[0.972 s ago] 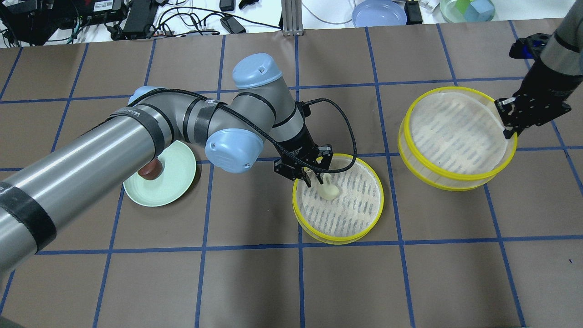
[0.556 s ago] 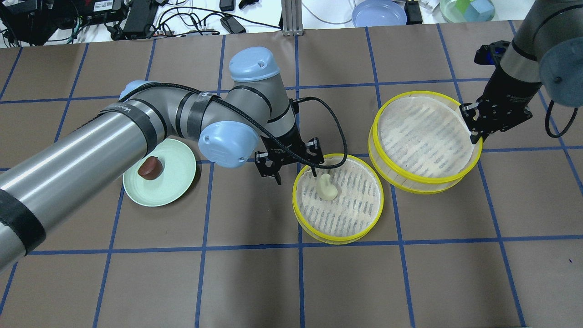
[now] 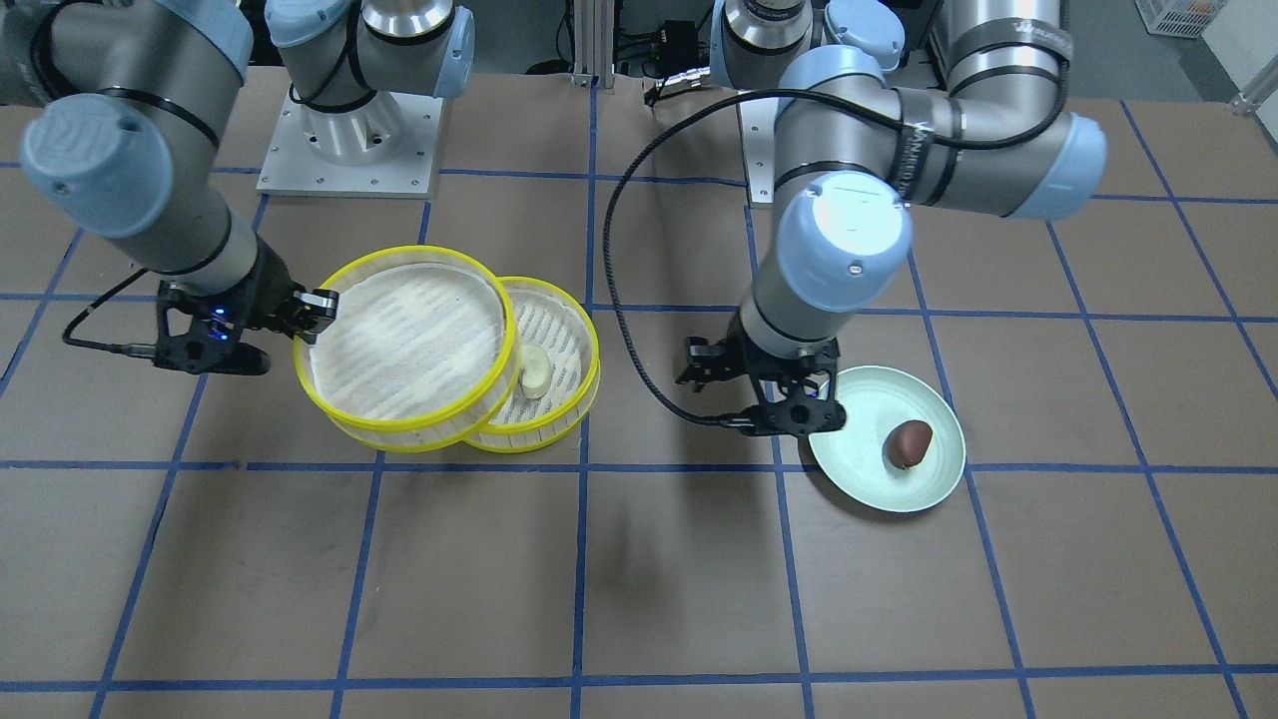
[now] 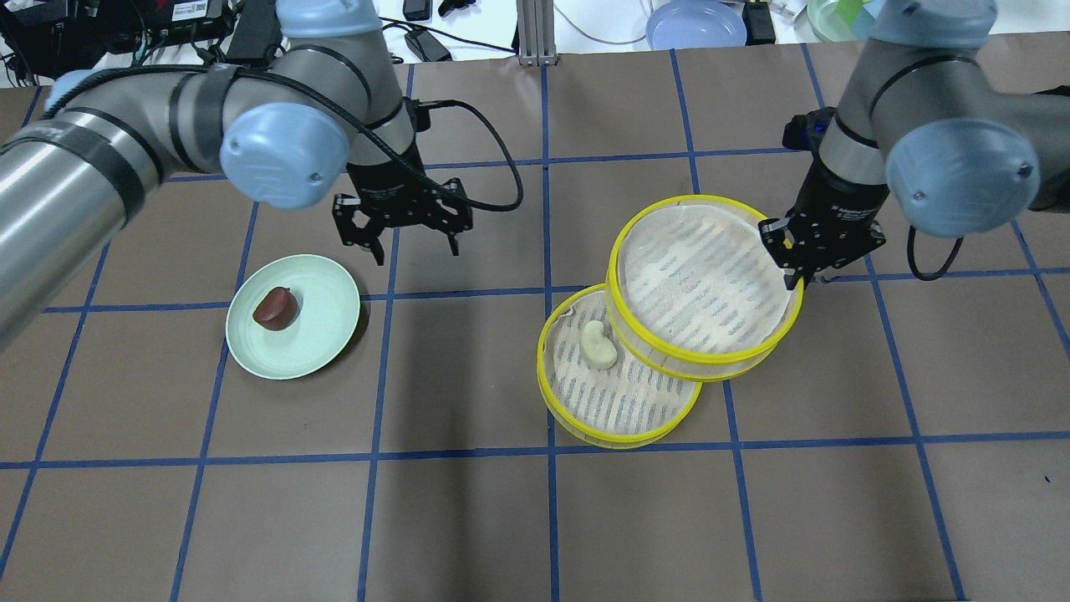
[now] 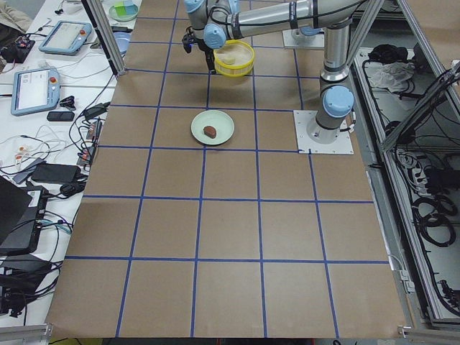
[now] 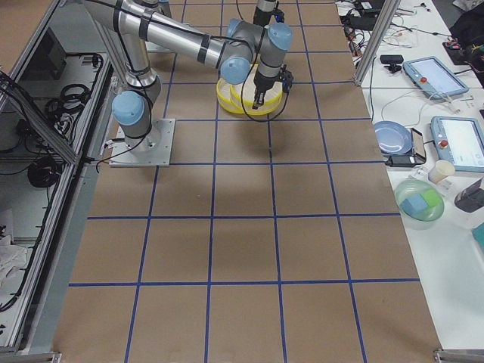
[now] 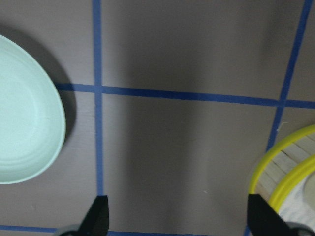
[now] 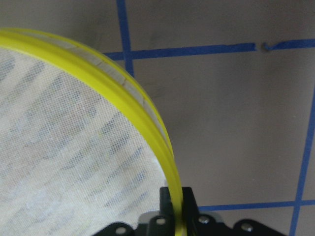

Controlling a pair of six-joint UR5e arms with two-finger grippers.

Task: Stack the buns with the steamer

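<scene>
Next, I should close my left gripper around the middle [image 3: 910,444] of the dark brown bun on the pale green plate.
The cream bun [image 4: 598,345] lies in the lower yellow-rimmed steamer tray [image 4: 585,418], also seen in the front view [image 3: 536,371]. The dark brown bun [image 4: 276,307] sits on the pale green plate [image 4: 328,330]. My left gripper [image 4: 415,251] is open and empty, above the table just behind the plate; its wrist view shows the plate's edge [image 7: 29,132]. My right gripper [image 4: 794,280] is shut on the rim of the second steamer tray [image 4: 702,280]. It holds that tray tilted, overlapping the lower tray's far right part. The clamped rim [image 8: 147,128] shows in the right wrist view.
A blue plate [image 4: 694,23], a bowl of coloured blocks [image 4: 857,17], an aluminium post [image 4: 533,33] and cables with electronics [image 4: 251,33] lie beyond the table's back edge. Blue tape lines grid the brown table.
My left gripper has left the cream bun in the lower tray and moved left and back, near the plate. My right gripper has carried the second tray left until it overlaps the lower one.
</scene>
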